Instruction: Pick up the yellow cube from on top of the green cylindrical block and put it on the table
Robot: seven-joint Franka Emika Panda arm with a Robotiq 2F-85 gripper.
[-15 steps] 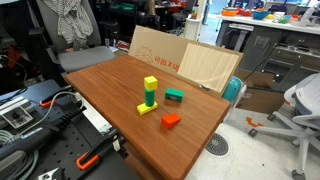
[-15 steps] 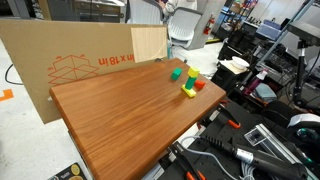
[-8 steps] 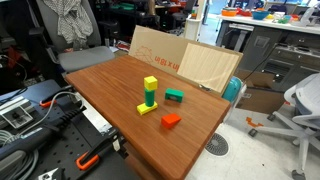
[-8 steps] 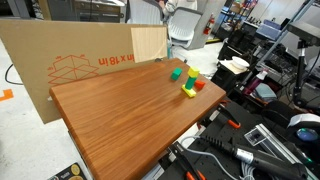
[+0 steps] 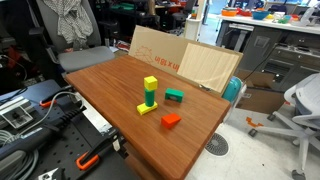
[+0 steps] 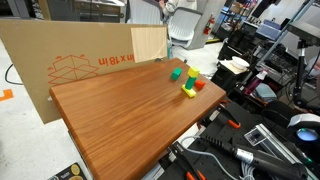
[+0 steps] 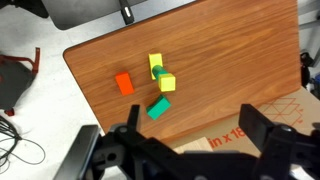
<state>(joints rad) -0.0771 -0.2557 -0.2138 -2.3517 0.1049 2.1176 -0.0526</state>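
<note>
The robot's gripper needs to close on the opposite sides of the yellow cube [image 5: 151, 84] [image 7: 168, 82], just above the top of the green cylindrical block.
The yellow cube [image 5: 150, 82] sits on top of the upright green cylindrical block [image 5: 150, 98], which stands on a flat yellow base block [image 5: 147, 108] near the middle of the reddish-brown table [image 5: 110, 80]. The stack also shows in an exterior view [image 6: 189, 84]. In the wrist view the green cylinder [image 7: 158, 73] lies between two yellow blocks, seen from high above. My gripper [image 7: 195, 142] is open and empty, far above the table's back edge, well away from the stack. Only a small part of the arm shows, at the top right of exterior view 2.
A flat green block [image 5: 174, 96] and a red block [image 5: 171, 120] lie close to the stack. A cardboard panel [image 5: 165, 55] stands along the back edge of the table. Cables and tools [image 5: 40, 120] lie beside the table, and an office chair [image 5: 300, 110] stands nearby.
</note>
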